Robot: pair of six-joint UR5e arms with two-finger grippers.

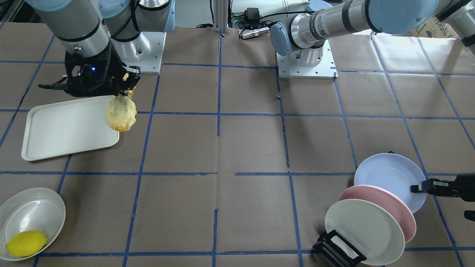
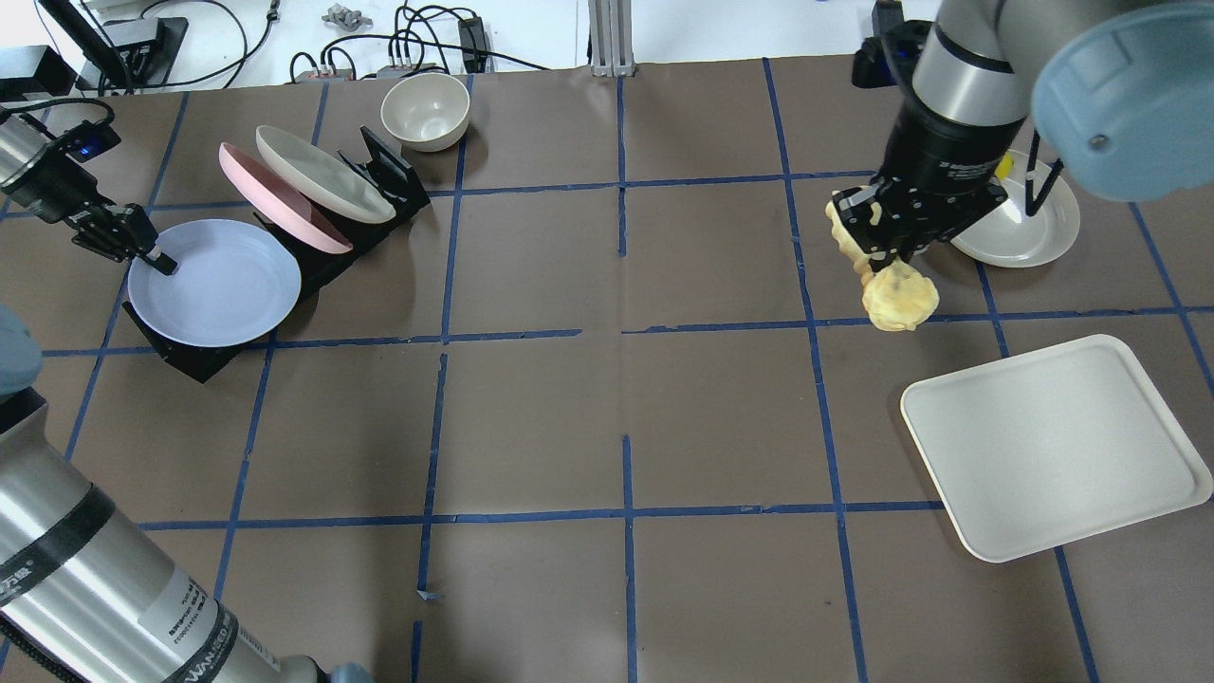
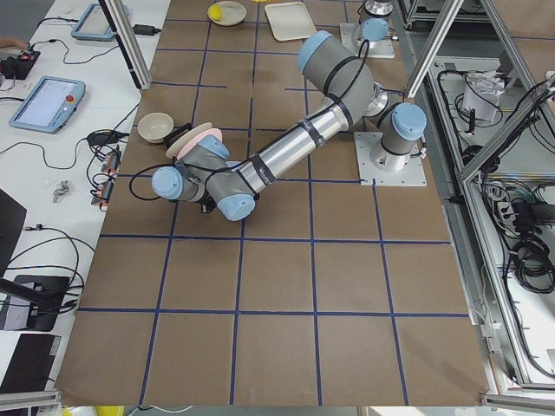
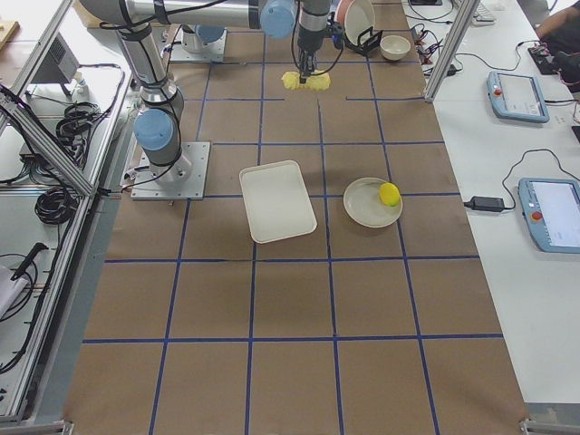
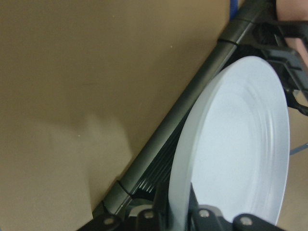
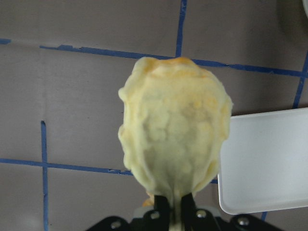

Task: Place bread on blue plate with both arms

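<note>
The blue plate will sit on the broken tape line midway (image 1: 209, 180) between the dish and the rack once my left gripper releases it.
My right gripper (image 2: 890, 258) is shut on one end of the bread (image 2: 899, 296), a bumpy pale-yellow loaf that hangs from it in the air beside the white tray; it also shows in the front view (image 1: 121, 113) and the right wrist view (image 6: 174, 139). My left gripper (image 2: 152, 257) is shut on the rim of the blue plate (image 2: 218, 283), which is held tilted just above the black rack; the plate (image 5: 240, 149) fills the left wrist view, its rim between the fingers. In the front view the left gripper (image 1: 417, 188) pinches the plate's (image 1: 389, 176) edge.
A pink plate (image 2: 266, 197) and a cream plate (image 2: 318, 173) stand in the same black rack (image 2: 379, 175). A cream bowl (image 2: 425, 111) sits behind. A white tray (image 2: 1053, 446) lies at the right. A white dish (image 1: 28, 218) holds a lemon (image 1: 26, 243).
</note>
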